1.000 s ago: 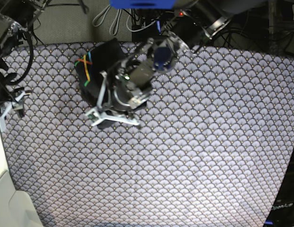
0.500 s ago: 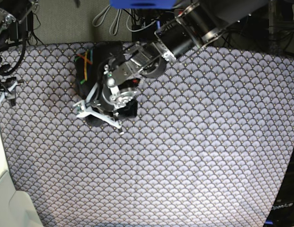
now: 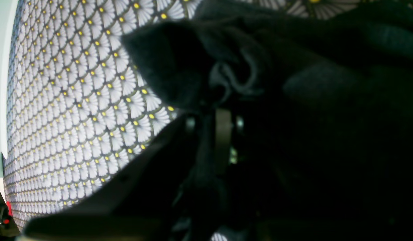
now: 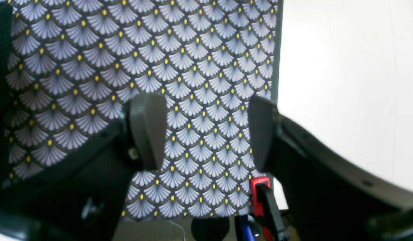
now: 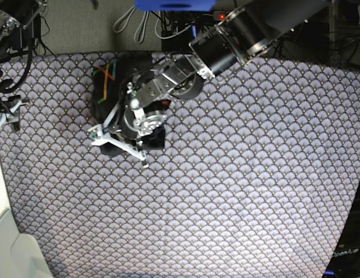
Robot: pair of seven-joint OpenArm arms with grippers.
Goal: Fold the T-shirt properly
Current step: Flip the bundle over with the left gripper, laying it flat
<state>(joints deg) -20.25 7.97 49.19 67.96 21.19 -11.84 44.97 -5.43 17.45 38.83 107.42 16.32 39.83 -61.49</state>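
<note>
The dark T-shirt is next for my right gripper, which should go to it and close on its bunched far corner (image 5: 110,151), at the T-shirt's end away from the stripe mark.
The dark T-shirt (image 5: 108,92) lies bunched into a compact bundle at the back left of the tablecloth, its crossed orange, green and blue stripe mark (image 5: 103,75) facing up. My left gripper (image 5: 119,141) sits at the bundle's near edge. In the left wrist view the dark fabric (image 3: 327,100) fills most of the picture and a fold of it sits pinched at the left gripper (image 3: 223,110), which is shut on it. My right gripper (image 4: 206,134) hangs open over the tablecloth's left edge, nothing between its pads (image 4: 147,130). It is far from the shirt.
The purple-grey scallop-patterned tablecloth (image 5: 237,191) covers the whole table. A white surface (image 5: 6,243) borders the left edge. Cables (image 5: 133,23) hang behind the back edge. A red clamp (image 4: 260,187) grips the cloth's edge below the right gripper.
My left gripper has swung left and slightly down with the shirt's near edge in it, and the bundle has shifted left. The right arm has drawn back towards the left edge.
</note>
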